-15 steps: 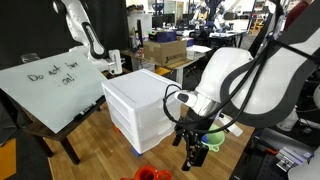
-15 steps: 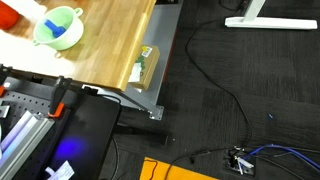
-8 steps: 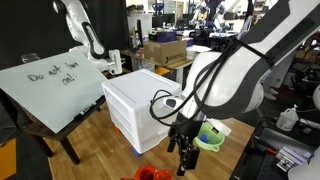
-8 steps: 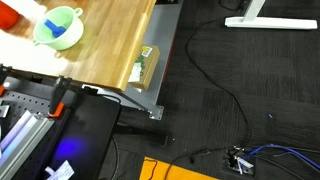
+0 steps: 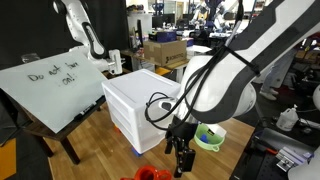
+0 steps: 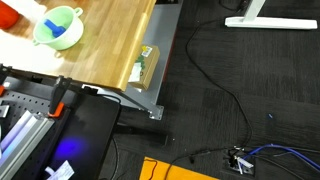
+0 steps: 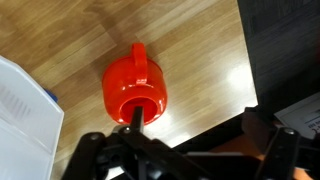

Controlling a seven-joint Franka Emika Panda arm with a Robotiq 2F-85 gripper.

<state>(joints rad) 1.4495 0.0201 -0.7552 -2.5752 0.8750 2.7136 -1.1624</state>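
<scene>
My gripper will go to the red cup's handle (image 5: 166, 174) (image 7: 139, 61) next and close there.
In the wrist view a red cup (image 7: 133, 87) with a handle stands on the wooden table (image 7: 200, 60), seen from above. My gripper (image 7: 185, 165) hangs over the table just beside it, with the jaws spread wide and nothing between them. A thin dark part of the gripper overlaps the cup's near rim. In an exterior view the gripper (image 5: 181, 162) points down over the table, next to the red cup (image 5: 150, 173) at the picture's lower edge.
A white drawer unit (image 5: 145, 100) stands behind the gripper; its corner shows in the wrist view (image 7: 25, 125). A green bowl with something blue in it (image 5: 210, 136) (image 6: 58, 27) sits nearby. A whiteboard (image 5: 50, 85) leans beside the table. The table edge (image 7: 245, 70) is close.
My arm has swung away from the green bowl towards the red cup and dropped a little. The bowl and the drawer unit have not moved.
</scene>
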